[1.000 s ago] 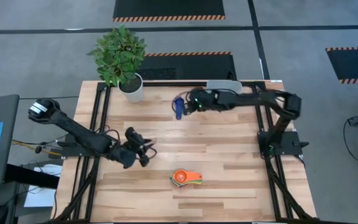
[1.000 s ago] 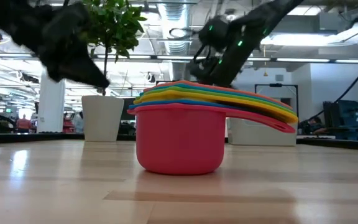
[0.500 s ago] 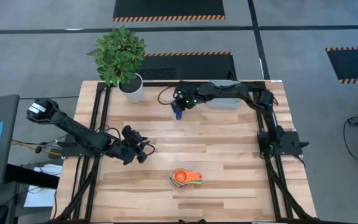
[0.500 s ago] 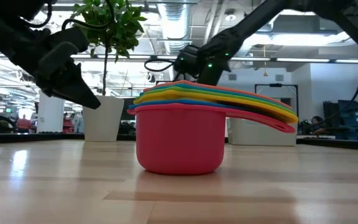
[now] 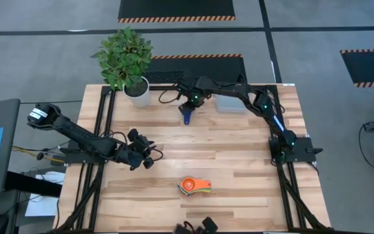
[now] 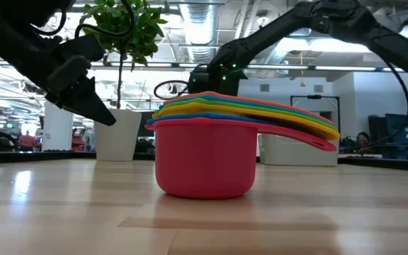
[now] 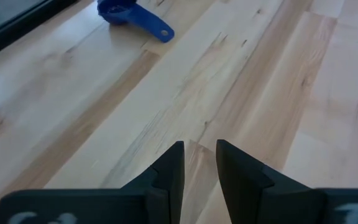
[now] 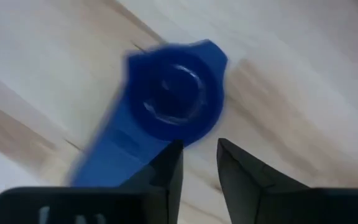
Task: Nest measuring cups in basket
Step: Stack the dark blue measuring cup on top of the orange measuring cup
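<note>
My left gripper will grab the dark blue measuring cup next at the bowl's rim (image 5: 183,111) (image 7: 112,16), on the side facing the white plant pot.
A dark blue measuring cup (image 5: 187,117) lies alone on the table's far side, bowl up, handle flat on the wood (image 8: 114,152). It also shows in the left wrist view (image 7: 126,12). My right gripper (image 5: 191,102) hovers over it, pointing down, fingers (image 8: 199,158) part open and apart from the cup. The other cups sit nested in the red one (image 6: 204,163), which stands on its base near the table's near edge (image 5: 193,186). The basket (image 5: 234,104) stands at the far edge, right of the blue cup. My left gripper (image 5: 148,157) waits, part open, left of the middle (image 7: 199,158).
A white plant pot (image 5: 138,92) with a leafy plant stands at the far left corner, close to the blue cup. Bare wood lies between the nested stack and the basket. The right arm stretches along the far edge, over the basket.
My right arm has swung toward the table's far left, and its gripper has turned so that it now comes at the dark blue cup from the far side. The cup has stayed on the table. My left gripper has tipped down a little.
</note>
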